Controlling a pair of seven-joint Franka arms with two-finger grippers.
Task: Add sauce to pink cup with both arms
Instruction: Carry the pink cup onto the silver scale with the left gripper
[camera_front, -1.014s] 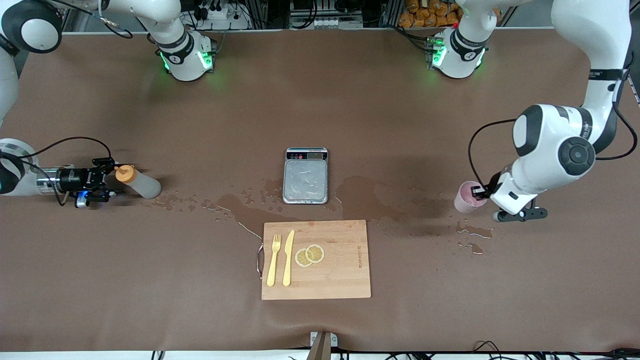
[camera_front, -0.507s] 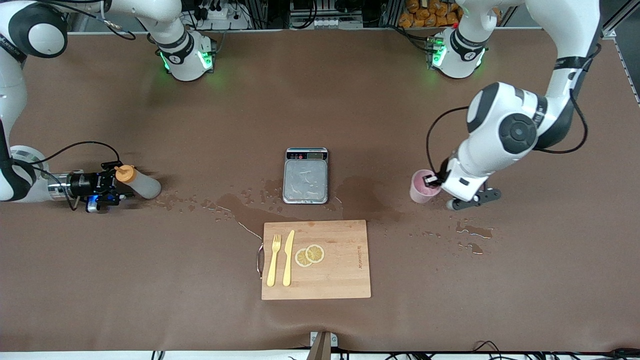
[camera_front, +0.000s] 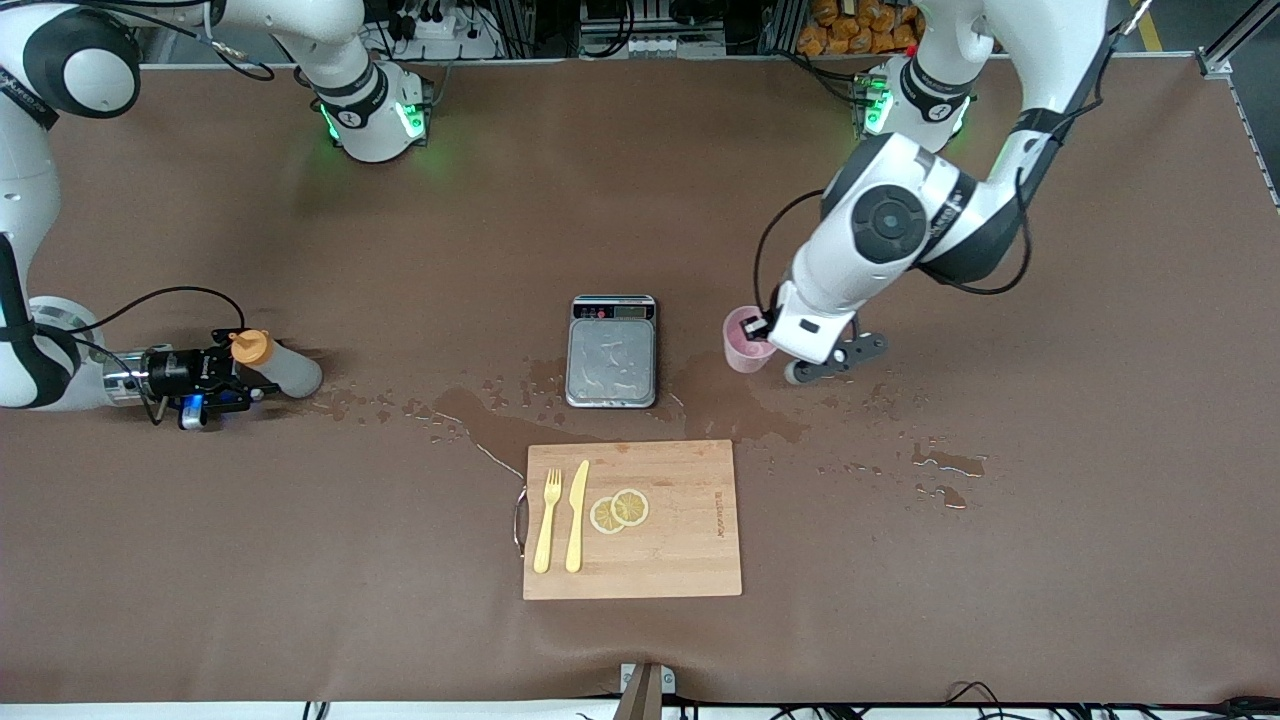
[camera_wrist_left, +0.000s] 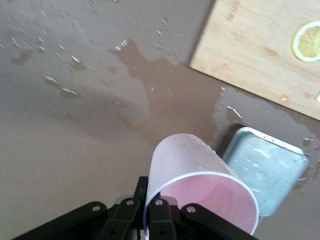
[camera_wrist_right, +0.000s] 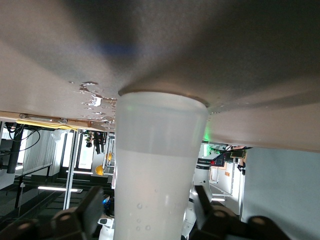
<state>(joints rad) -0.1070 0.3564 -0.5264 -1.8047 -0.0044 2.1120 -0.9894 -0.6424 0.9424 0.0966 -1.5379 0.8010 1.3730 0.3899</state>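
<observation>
Next, I set my left gripper to let go of the pink cup, now held beside the scale, on the middle of the steel scale's plate (camera_front: 613, 359) (camera_wrist_left: 262, 172).
The sauce bottle (camera_front: 285, 370), whitish with an orange cap, stands on the table at the right arm's end. My right gripper (camera_front: 222, 377) reaches in level at its side. In the right wrist view the bottle (camera_wrist_right: 160, 150) sits between the two fingers (camera_wrist_right: 202, 200), with gaps on both sides, so the gripper (camera_wrist_right: 150, 202) is open. My left gripper (camera_front: 765, 328) is shut on the rim of the pink cup (camera_front: 743, 348), one finger inside and one outside, beside the steel scale. In the left wrist view the cup (camera_wrist_left: 192, 172) tilts in my left gripper (camera_wrist_left: 148, 202).
The steel scale (camera_front: 611, 360) sits mid-table and shows in the left wrist view (camera_wrist_left: 265, 172). Nearer the front camera lies a wooden board (camera_front: 680, 520) with a yellow fork (camera_front: 546, 520), yellow knife (camera_front: 577, 515) and lemon slices (camera_front: 620, 510). Water puddles (camera_front: 480, 410) spread across the mat.
The left arm has carried the pink cup from the left arm's end of the table to beside the scale. The right gripper has closed in around the sauce bottle.
</observation>
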